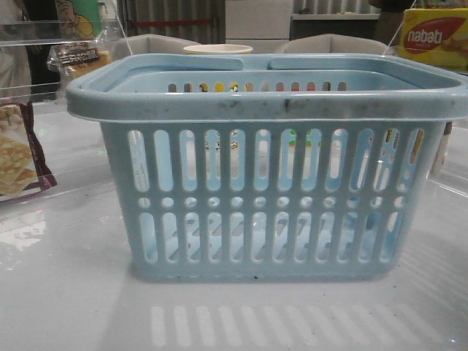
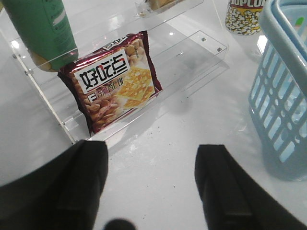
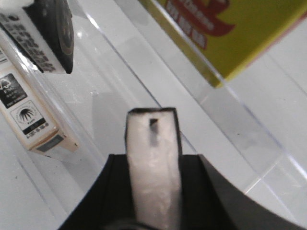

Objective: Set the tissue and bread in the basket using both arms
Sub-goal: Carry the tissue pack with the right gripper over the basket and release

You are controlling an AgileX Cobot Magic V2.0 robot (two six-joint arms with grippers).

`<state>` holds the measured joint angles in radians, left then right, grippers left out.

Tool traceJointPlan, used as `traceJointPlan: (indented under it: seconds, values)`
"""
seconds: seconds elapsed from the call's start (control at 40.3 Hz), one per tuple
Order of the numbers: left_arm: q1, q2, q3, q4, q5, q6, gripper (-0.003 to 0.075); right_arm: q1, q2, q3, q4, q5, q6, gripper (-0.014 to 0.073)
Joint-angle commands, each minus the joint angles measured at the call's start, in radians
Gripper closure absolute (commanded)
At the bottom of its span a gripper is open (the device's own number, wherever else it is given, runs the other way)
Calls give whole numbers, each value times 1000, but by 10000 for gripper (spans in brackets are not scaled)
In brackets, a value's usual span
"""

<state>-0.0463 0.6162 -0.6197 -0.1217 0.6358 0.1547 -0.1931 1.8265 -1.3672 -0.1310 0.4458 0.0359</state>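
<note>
The robot's right gripper will release the tissue inside the basket's lower front corner (image 1: 357, 234) on the side of the yellow nabati box.
The pale blue basket (image 1: 269, 101) fills the middle of the front view, and its slotted side (image 2: 280, 103) shows in the left wrist view. The bread (image 1: 77, 57), a clear packet with a dark label, lies on the clear shelf at the far left. My left gripper (image 2: 151, 152) hangs open over bare white table, between the shelf and the basket. My right gripper (image 3: 153, 162) is shut on the tissue (image 3: 152, 136), a thin dark-edged pack with a glossy pale face standing up between the jaws. Neither gripper shows in the front view.
A maroon cracker bag (image 2: 115, 81) leans in the clear acrylic shelf (image 2: 192, 52) beside a green bottle (image 2: 41, 28). A popcorn cup (image 2: 244, 17) stands behind the basket. The yellow nabati box (image 1: 435, 36) sits on the right shelf. Printed boxes (image 3: 29, 110) lie close to the right gripper.
</note>
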Motion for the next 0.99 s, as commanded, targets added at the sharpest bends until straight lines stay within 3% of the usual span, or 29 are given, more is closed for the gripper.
traceJointPlan:
  seconds: [0.0,0.248,0.496,0.744,0.967]
  values:
    - [-6,4,-33,-13,-79,-1,269,-5,-74,-38,-17,-46,-1,435]
    - [-6,4,-33,-13,-79,-1,268,20,-213,-38,1,13,-1,435]
    - [-6,4,-33,-13,-73,-1,268,110,-424,-38,5,176,-1,435]
    - [-6,4,-33,-13,-73,-1,269,303,-516,-36,149,326,-26,435]
    - [-6,4,-33,-13,-73,-1,268,546,-493,21,174,282,-29,435]
